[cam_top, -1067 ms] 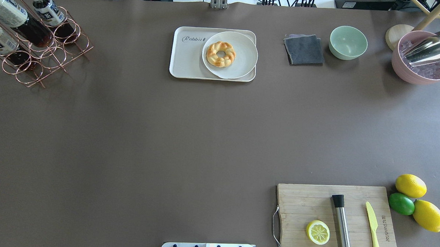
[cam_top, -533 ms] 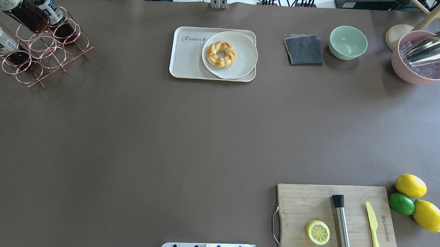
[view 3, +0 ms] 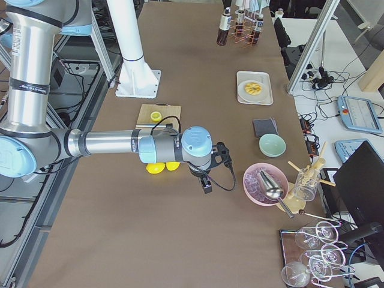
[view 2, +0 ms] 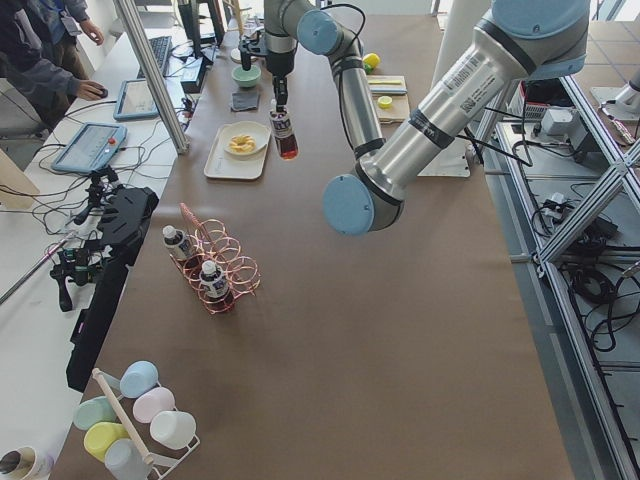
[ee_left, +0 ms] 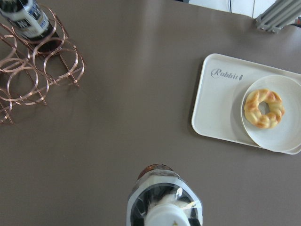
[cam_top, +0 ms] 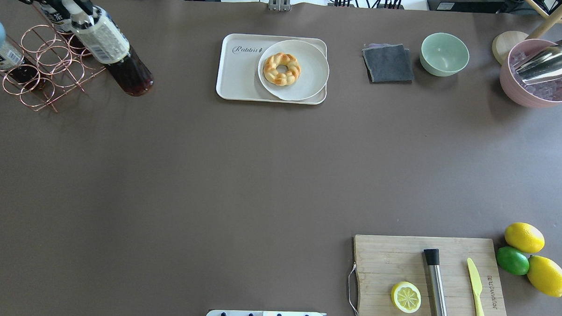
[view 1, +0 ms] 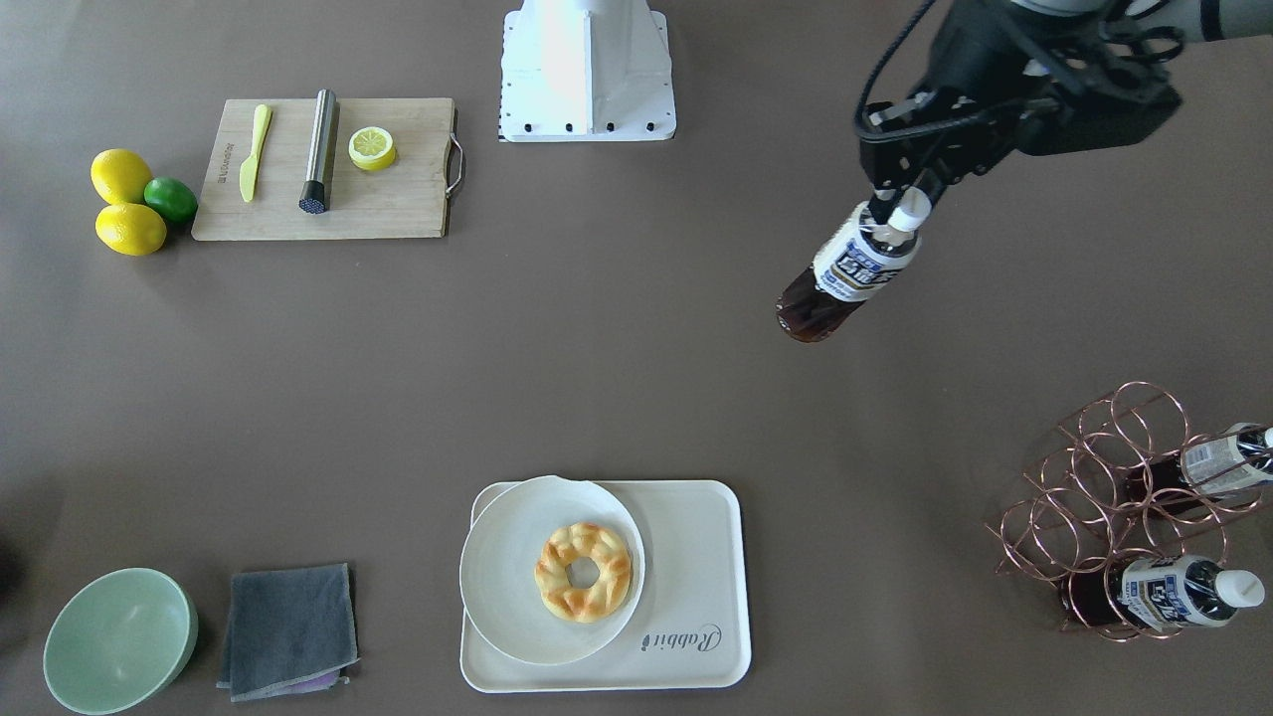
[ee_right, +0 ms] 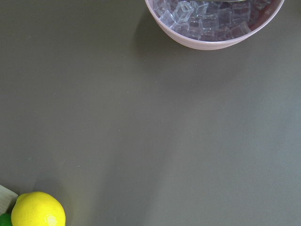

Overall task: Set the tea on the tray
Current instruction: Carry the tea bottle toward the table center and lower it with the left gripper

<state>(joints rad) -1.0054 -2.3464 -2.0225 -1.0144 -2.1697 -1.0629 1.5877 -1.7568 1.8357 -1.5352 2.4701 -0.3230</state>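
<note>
I need to let go of the tea bottle with my left gripper on the bare table (view 1: 606,298) between the white base and the plate. The tea bottle hangs above the table now.
My left gripper (view 1: 893,202) is shut on the neck of a tea bottle (view 1: 847,270), which hangs tilted in the air above the bare table. In the overhead view the tea bottle (cam_top: 111,47) is between the copper rack (cam_top: 55,68) and the cream tray (cam_top: 239,74), its upper part overlapping the rack. The tray (view 1: 696,567) has "Rabbit" script on its free half. The left wrist view looks down over the bottle (ee_left: 164,200) with the tray (ee_left: 218,110) ahead to the right. My right gripper (view 3: 206,183) shows only in the exterior right view; I cannot tell its state.
A round plate (cam_top: 312,70) with a doughnut (cam_top: 281,69) covers the tray's right half. Two more bottles (view 1: 1174,592) lie in the rack (view 1: 1114,467). Grey cloth (cam_top: 388,63), green bowl (cam_top: 444,54), pink ice bowl (cam_top: 535,92), cutting board (cam_top: 385,260) and lemons (cam_top: 523,236) lie on the right.
The left gripper has carried the tea bottle from over the rack to the right, toward the tray. Nothing else has moved.
</note>
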